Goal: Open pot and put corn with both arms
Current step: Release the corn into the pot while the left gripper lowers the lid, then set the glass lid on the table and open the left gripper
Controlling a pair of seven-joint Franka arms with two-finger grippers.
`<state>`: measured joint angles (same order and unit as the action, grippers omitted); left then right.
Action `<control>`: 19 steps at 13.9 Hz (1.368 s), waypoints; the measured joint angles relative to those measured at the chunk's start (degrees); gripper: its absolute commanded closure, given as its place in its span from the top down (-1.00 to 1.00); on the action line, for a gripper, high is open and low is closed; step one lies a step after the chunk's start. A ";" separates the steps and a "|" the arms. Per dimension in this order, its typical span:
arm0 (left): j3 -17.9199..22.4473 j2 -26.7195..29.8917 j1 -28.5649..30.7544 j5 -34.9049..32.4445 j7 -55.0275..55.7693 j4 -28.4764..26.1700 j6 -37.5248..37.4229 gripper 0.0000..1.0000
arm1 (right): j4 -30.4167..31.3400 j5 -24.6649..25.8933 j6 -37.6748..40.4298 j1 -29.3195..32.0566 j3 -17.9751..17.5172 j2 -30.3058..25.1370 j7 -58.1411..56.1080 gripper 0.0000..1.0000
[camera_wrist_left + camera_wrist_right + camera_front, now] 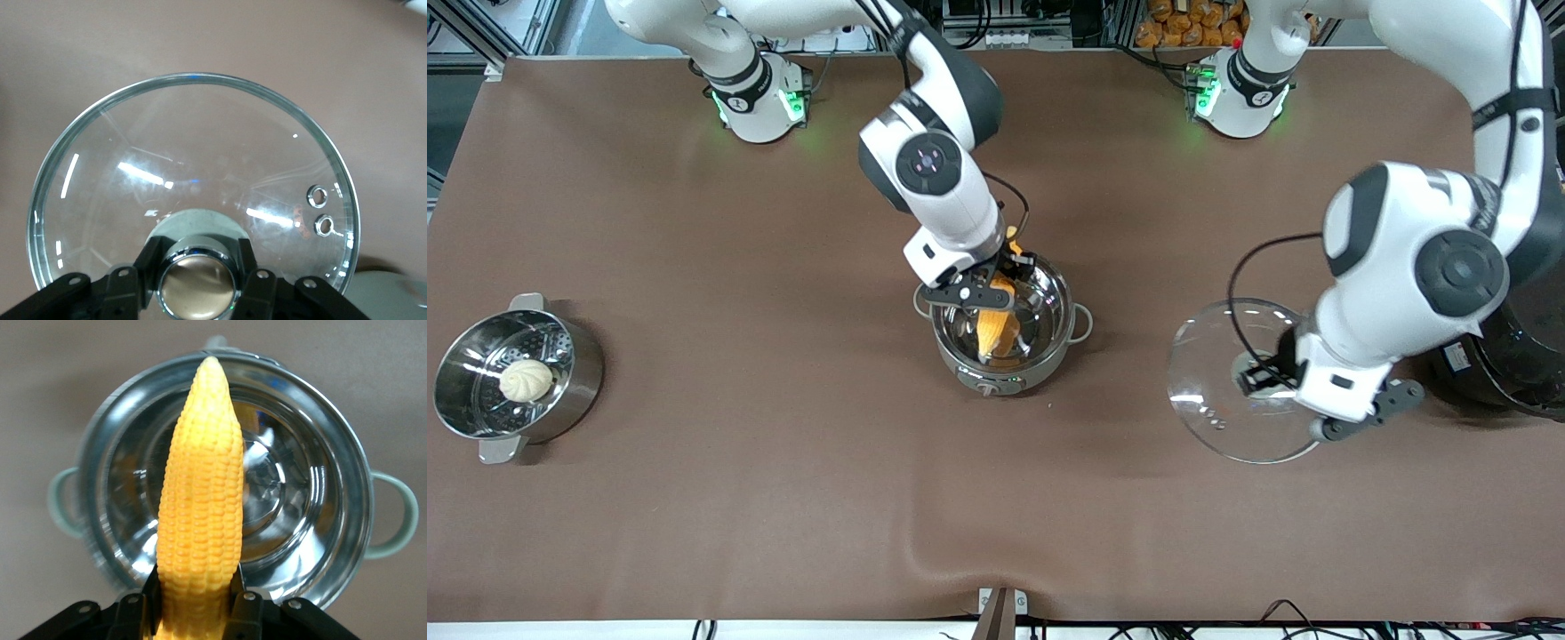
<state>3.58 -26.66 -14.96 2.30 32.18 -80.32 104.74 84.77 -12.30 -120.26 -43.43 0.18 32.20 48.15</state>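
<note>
Next, my left gripper sets the glass lid down and releases it on the table [1222, 364], in between the steel pot and the black rice cooker.
The steel pot [1005, 333] stands open at the table's middle; it also fills the right wrist view [300, 507]. My right gripper [983, 298] is opening to let go of the yellow corn [996, 329] at the pot's opening, with its tip pointing down into it; in the right wrist view the corn [200, 500] sits between my fingers [243, 607]. My left gripper [1263, 373] is shut on the copper-coloured knob [199, 283] of the glass lid [1232, 382], holding it over the table toward the left arm's end. The lid [193, 167] shows clear in the left wrist view.
A steel steamer pot [480, 404] with a white bun [527, 380] in it stands at the right arm's end. A big black rice cooker [1516, 356] stands at the left arm's end, beside the held lid.
</note>
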 measured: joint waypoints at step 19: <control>-1.86 -2.27 1.40 0.02 -3.74 -24.18 20.35 1.00 | -2.08 11.96 21.62 30.71 2.73 -14.84 -39.71 1.00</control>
<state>1.72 -28.93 -13.56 2.32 28.44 -104.51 125.09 82.68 -0.34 -98.64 -12.72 2.91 17.35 8.45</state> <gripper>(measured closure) 0.379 0.000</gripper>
